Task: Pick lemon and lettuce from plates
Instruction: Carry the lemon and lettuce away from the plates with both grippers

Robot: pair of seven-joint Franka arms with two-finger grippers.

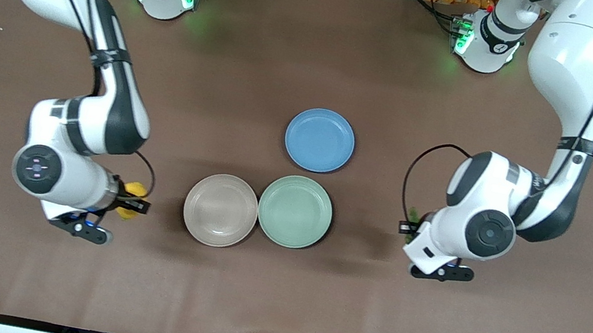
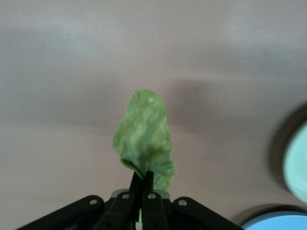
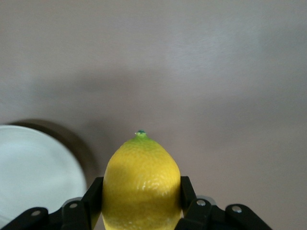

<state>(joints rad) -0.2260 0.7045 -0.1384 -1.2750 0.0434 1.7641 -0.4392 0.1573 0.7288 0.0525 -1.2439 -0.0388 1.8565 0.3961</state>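
Observation:
Next, I release the lettuce from my left gripper on the bare table (image 1: 447, 234) beneath its wrist, well clear of the mint green plate.
My right gripper (image 1: 134, 204) is shut on the yellow lemon (image 1: 131, 199), holding it over bare table beside the beige plate (image 1: 220, 210), toward the right arm's end. In the right wrist view the lemon (image 3: 141, 184) fills the jaws of the right gripper (image 3: 140, 191), green tip pointing away. My left gripper (image 1: 411, 226) is over bare table beside the mint green plate (image 1: 294, 211), toward the left arm's end. It is shut on the lettuce (image 1: 415, 215), which the wrist mostly hides. The left wrist view shows the crinkled lettuce (image 2: 144, 136) pinched at its stem in the left gripper (image 2: 142, 178). Both plates hold nothing.
A blue plate (image 1: 319, 139) sits farther from the front camera than the two touching plates. The brown table (image 1: 272, 302) spreads wide around them. The green plate (image 2: 297, 167) and the blue plate (image 2: 278, 223) show at the edge of the left wrist view.

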